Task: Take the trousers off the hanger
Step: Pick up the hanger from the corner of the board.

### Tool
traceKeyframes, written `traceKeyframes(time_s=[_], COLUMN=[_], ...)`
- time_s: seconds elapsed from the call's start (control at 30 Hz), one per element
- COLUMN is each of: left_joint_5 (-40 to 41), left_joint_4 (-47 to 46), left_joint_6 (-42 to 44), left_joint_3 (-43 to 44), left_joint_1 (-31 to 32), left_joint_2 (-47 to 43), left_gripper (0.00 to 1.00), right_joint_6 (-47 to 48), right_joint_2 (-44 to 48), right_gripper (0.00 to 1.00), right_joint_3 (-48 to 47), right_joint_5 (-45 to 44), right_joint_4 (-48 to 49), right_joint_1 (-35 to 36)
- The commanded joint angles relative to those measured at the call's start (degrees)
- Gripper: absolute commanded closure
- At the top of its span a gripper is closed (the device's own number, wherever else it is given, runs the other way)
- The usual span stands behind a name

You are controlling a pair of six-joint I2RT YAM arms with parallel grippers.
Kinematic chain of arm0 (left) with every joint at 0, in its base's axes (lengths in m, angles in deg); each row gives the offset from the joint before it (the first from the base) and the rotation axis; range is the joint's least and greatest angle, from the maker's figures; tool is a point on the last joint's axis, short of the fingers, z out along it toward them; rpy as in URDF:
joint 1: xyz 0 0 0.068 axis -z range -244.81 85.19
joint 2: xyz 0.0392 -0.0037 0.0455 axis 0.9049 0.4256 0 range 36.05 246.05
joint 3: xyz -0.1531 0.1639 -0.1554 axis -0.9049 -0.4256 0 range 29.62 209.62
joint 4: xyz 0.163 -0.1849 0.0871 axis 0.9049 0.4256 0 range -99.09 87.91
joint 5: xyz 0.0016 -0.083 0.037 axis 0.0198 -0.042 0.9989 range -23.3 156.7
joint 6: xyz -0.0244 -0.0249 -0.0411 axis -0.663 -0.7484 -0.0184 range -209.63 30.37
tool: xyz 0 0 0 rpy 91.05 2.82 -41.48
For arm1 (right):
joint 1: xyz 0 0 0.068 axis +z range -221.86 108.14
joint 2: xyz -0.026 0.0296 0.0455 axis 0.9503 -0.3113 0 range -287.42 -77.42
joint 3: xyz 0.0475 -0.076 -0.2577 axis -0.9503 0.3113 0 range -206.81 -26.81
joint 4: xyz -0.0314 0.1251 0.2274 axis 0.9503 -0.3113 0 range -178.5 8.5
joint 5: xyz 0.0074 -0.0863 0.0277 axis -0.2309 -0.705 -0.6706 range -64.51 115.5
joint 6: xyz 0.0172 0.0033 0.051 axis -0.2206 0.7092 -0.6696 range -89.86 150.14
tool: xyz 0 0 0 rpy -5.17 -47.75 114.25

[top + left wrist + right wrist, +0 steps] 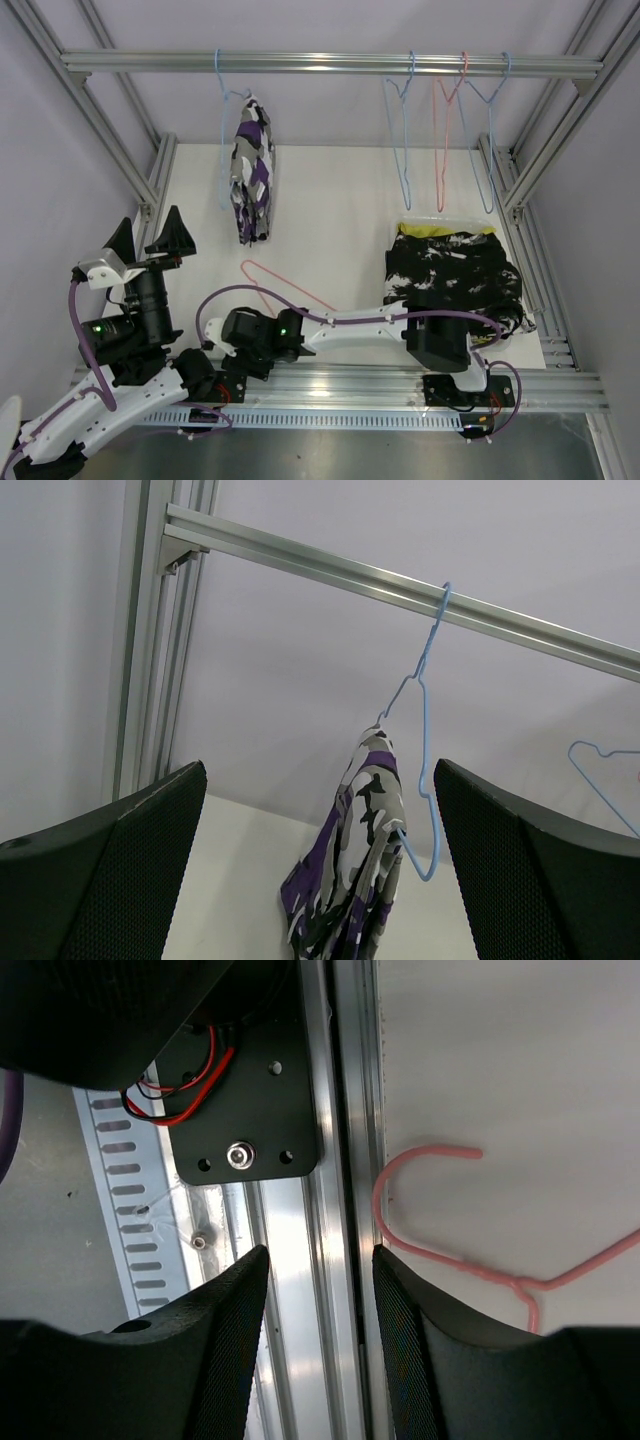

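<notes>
The pink hanger's hook is beside my right gripper's fingers, which are over the near-edge rail, so I should move off the rail and grab the hook's bend [380,1200].
One pair of trousers [252,170], patterned black, white and purple, hangs from a light blue hanger [222,100] on the top rail [330,63]. In the left wrist view the trousers [360,860] and hanger [425,730] lie straight ahead, some way off. My left gripper [150,242] [318,770] is open and empty, pointing up at them. A pile of trousers [455,265] lies on the table at the right, with yellow-green cloth [445,230] at its far edge. My right gripper [225,372] [318,1255] is low over the near-edge rail, open, with nothing between its fingers.
Three bare hangers, blue [400,130], pink [442,130] and blue [490,130], hang at the right of the top rail. A pink hanger [285,290] [440,1260] lies flat on the table beside the right gripper. Aluminium frame posts [150,185] stand on both sides.
</notes>
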Motion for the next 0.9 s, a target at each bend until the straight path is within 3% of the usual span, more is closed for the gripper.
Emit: traceKeyframes(time_s=[0.0,0.53,0.63,0.77,0.87], left_joint_5=[-0.9,-2.0,-2.0,-2.1,-2.2], left_joint_4=[-0.7,0.8,1.2,1.3,1.4], left_joint_6=[0.3,-1.0,-1.1,-1.2,-1.4], left_joint_3=[-0.3,0.2,0.2,0.3,0.3], left_joint_1=[-0.6,-0.6,-0.6,-0.6,-0.6], left_joint_2=[-0.3,-0.2,-0.1,-0.1,0.0], left_gripper=[0.01,0.01,0.01,0.0,0.01], right_joint_6=[1.5,0.7,0.6,0.4,0.1], right_joint_2=[-3.1,-9.0,-9.3,-9.4,-7.8], right_gripper=[0.5,0.5,0.56,0.73,0.72], right_joint_3=[-2.5,-0.9,-0.4,-0.2,-0.2], right_joint_5=[2.0,0.3,0.2,0.1,0.5], right_joint_4=[1.4,3.6,4.0,3.5,2.9], right_joint_1=[-0.3,-1.3,-1.3,-1.3,-1.2])
